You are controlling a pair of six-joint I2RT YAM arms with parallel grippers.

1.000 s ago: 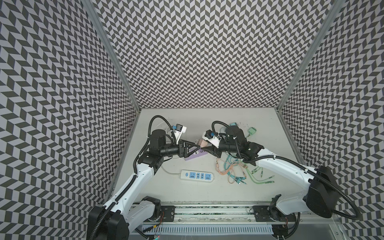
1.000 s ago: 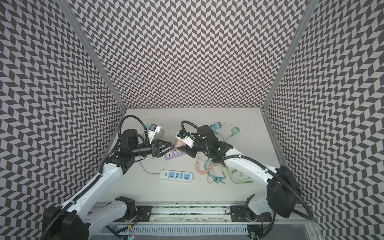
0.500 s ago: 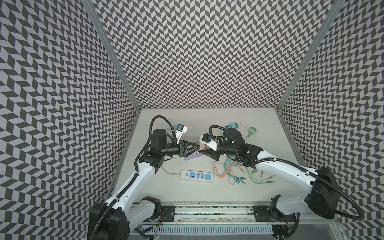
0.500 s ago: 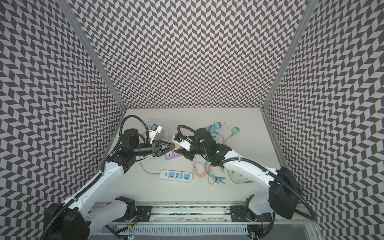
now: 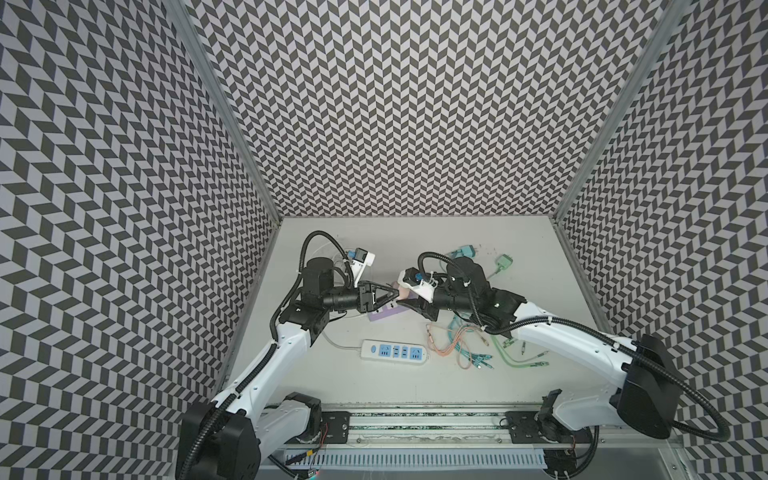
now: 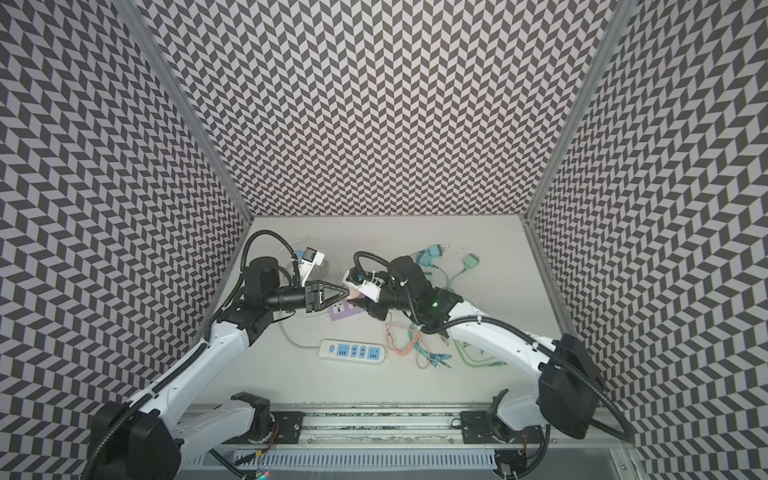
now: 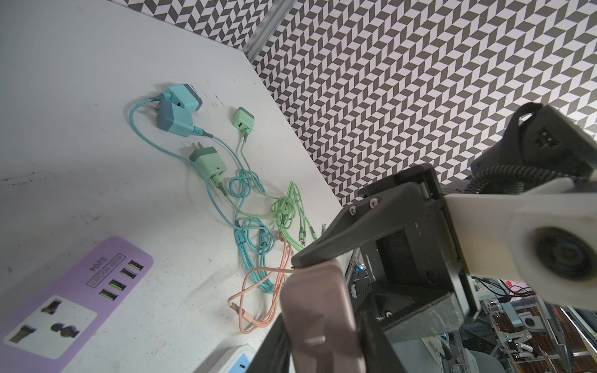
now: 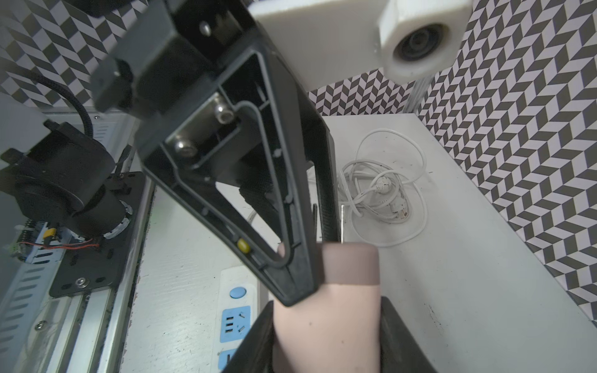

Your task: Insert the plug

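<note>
My right gripper spans the wide, lighter body of the pink plug. It should open, back away and take the plug across its thinner side [image 7: 316,304] from my left gripper.
The pink plug [image 5: 402,294] [image 6: 354,293] hangs in the air above the purple power strip [image 5: 384,319] [image 6: 343,312], held from both sides. My left gripper [image 5: 397,294] [image 6: 347,293] is shut on its darker pronged end; in the left wrist view the plug [image 7: 319,319] fills the left gripper [image 7: 323,342] and one metal prong shows. My right gripper [image 5: 406,300] [image 6: 361,300] is shut on the lighter body, and in the right wrist view the plug [image 8: 326,323] sits between its fingers [image 8: 255,339]. A white power strip with blue sockets [image 5: 395,352] [image 6: 353,352] lies nearer the front.
Teal and green chargers [image 7: 181,106] with tangled teal, green and orange cables [image 5: 461,345] lie to the right under my right arm. A coiled white cable [image 8: 381,193] lies at the back left. Patterned walls close in three sides.
My right arm carried the plug leftward to the left gripper, whose jaws then closed on the plug's free end.
</note>
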